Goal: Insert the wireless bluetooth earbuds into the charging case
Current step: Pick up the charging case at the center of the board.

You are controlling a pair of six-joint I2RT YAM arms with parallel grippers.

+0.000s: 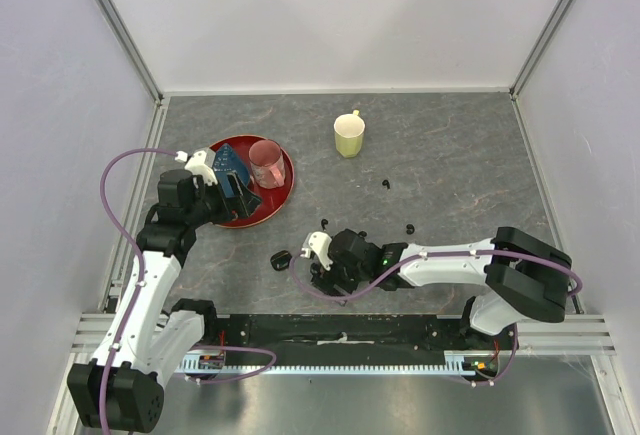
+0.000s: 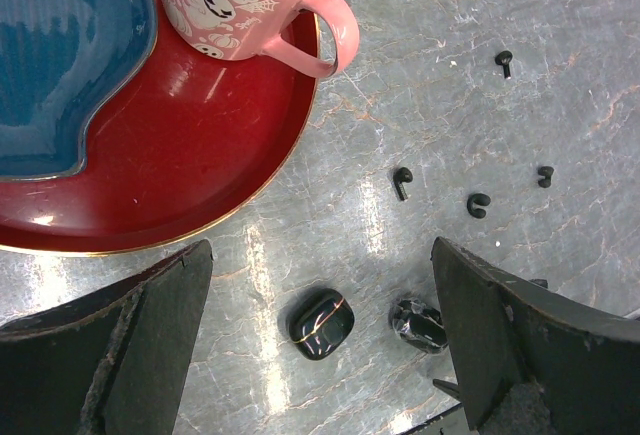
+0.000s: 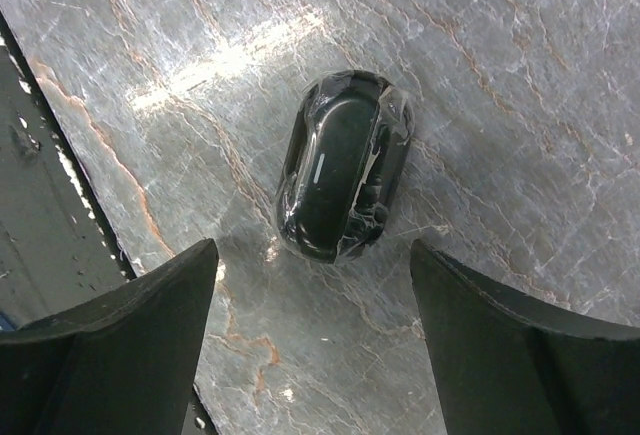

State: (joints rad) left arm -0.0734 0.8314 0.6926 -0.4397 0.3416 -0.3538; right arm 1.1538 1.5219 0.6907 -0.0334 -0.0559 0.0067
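The second black case lies closed ahead of my right fingers, so next I grip the case's middle [image 3: 345, 167] and lift it to my left gripper.
Several tiny black earbuds lie loose on the grey table: one [image 1: 386, 185] near the middle, one [image 1: 409, 228] to its right, two more [image 1: 326, 222] [image 1: 360, 231] closer in. The left wrist view shows them too [image 2: 402, 181] [image 2: 478, 205]. A closed glossy black charging case [image 1: 281, 259] [image 2: 322, 323] lies on the table. A second black oval case [image 2: 418, 323] [image 3: 345, 163] lies beside it. My right gripper [image 1: 322, 263] [image 3: 315, 345] is open and empty, low over that second case, which lies just ahead of its fingertips. My left gripper [image 1: 238, 195] [image 2: 320, 355] is open and empty, raised beside the red plate.
A red plate [image 1: 275, 205] [image 2: 180, 155] at the left holds a pink mug [image 1: 265, 160] [image 2: 250, 0] and a blue dish [image 1: 230, 160]. A yellow mug [image 1: 348, 135] stands at the back. White walls close in the table on three sides.
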